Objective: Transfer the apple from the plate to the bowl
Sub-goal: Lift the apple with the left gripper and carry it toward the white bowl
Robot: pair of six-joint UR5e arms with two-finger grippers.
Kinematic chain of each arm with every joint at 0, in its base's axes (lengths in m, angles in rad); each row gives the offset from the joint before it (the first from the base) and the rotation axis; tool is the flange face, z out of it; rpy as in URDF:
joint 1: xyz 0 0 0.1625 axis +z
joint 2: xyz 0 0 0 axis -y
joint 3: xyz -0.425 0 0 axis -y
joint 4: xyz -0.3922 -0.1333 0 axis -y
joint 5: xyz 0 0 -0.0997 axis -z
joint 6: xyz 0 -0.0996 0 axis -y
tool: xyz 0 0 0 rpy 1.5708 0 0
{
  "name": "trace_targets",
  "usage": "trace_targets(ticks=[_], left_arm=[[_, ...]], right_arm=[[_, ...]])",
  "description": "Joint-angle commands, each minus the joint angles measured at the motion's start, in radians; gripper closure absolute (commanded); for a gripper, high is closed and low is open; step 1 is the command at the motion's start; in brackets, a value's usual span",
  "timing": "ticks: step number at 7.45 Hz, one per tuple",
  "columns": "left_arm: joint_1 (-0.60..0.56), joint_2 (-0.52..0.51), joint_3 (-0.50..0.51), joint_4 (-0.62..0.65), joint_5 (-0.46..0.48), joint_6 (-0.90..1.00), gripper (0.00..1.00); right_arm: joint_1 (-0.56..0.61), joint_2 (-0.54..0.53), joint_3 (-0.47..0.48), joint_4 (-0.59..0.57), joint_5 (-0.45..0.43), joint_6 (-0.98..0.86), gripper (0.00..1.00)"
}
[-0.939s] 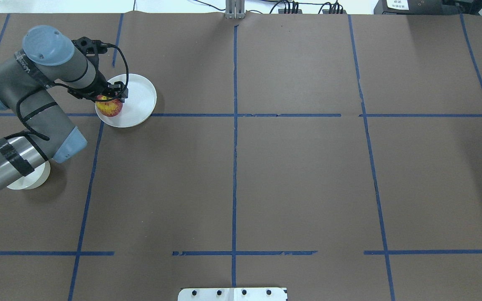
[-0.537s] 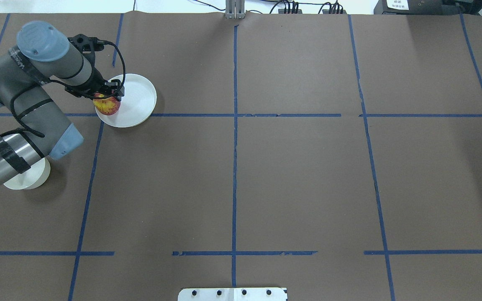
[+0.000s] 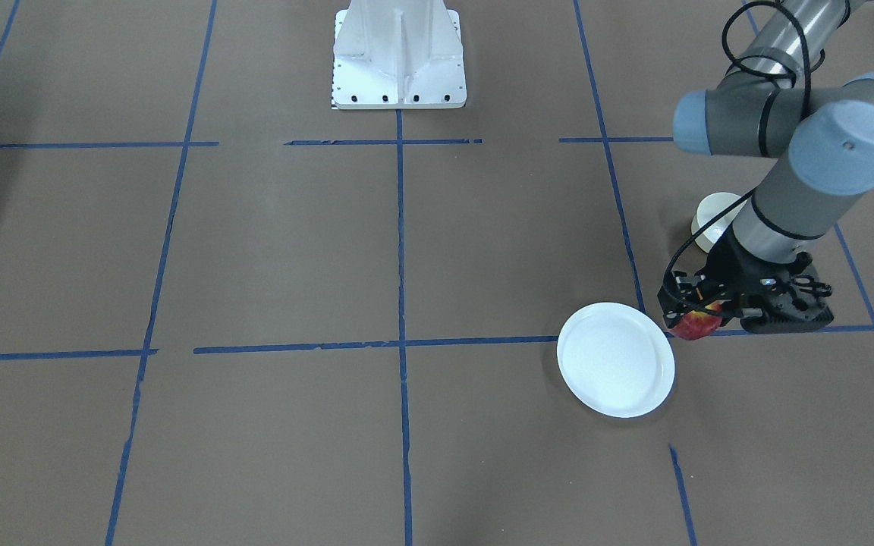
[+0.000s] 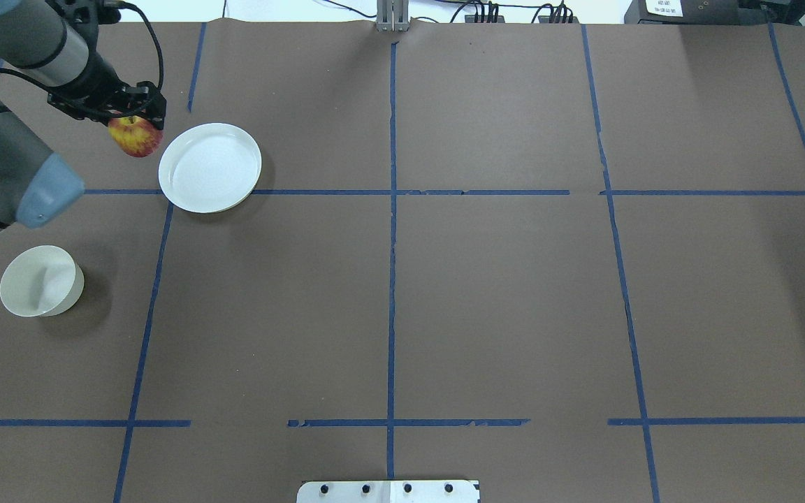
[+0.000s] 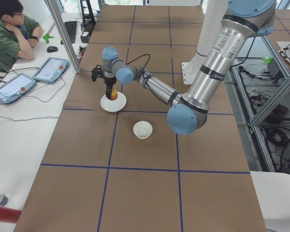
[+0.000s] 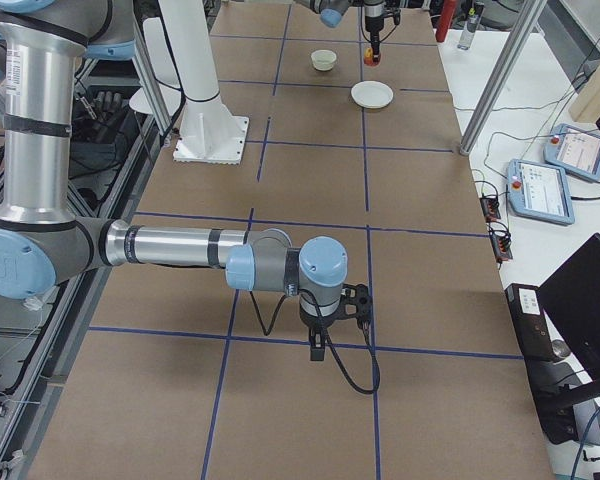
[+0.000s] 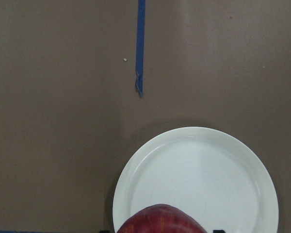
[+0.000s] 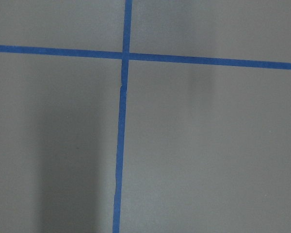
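My left gripper is going to release the apple down in the middle of the empty cream-white bowl [image 3: 731, 228].
My left gripper [image 4: 136, 120] is shut on the small red and yellow apple [image 4: 135, 137] and holds it in the air, just off the left edge of the white plate [image 4: 211, 168]. In the front-facing view the apple [image 3: 696, 325] hangs beside the bare plate [image 3: 615, 369]. The left wrist view shows the apple's top [image 7: 160, 221] over the plate [image 7: 196, 174]. The cream-white bowl [image 4: 40, 281] stands empty nearer the robot, apart from the plate. My right gripper [image 6: 321, 348] shows only in the exterior right view, low over the table; I cannot tell whether it is open or shut.
The table is brown paper with blue tape lines [image 4: 392, 209]. The white robot base [image 3: 399, 57] stands at the robot's edge. An operator [image 5: 12, 36] sits past the far end beside teach pendants [image 5: 50, 69].
My left gripper has lifted the apple off the plate and carried it up and to the left. The arm no longer covers the bowl.
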Motion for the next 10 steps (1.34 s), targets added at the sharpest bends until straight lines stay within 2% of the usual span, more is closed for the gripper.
trace_targets(ticks=[1, 2, 3, 4, 5, 7, 10], left_arm=[[-0.066, 0.216, -0.237, 0.047, -0.004, 0.097, 0.36], [-0.071, 0.341, -0.288, 0.024, -0.003, 0.159, 0.38], [-0.078, 0.468, -0.307, -0.083, -0.003, 0.186, 0.39], [-0.078, 0.581, -0.289, -0.265, -0.003, 0.175, 0.39], [-0.078, 0.633, -0.242, -0.385, -0.001, 0.131, 0.38], [-0.049, 0.613, -0.150, -0.528, 0.003, -0.068, 0.39], [0.061, 0.578, -0.110, -0.553, 0.016, -0.174, 0.39]], right_arm=[[0.000, 0.000, 0.000, 0.000, 0.000, 0.000, 0.00], [0.000, 0.000, 0.000, 0.000, 0.000, 0.000, 0.00], [0.000, 0.000, 0.000, 0.000, 0.000, 0.000, 0.00], [0.000, 0.000, 0.000, 0.000, 0.000, 0.000, 0.00], [0.000, 0.000, 0.000, 0.000, 0.000, 0.000, 0.00], [0.000, 0.000, 0.000, 0.000, 0.000, 0.000, 0.00], [0.000, 0.000, 0.000, 0.000, 0.000, 0.000, 0.00]])
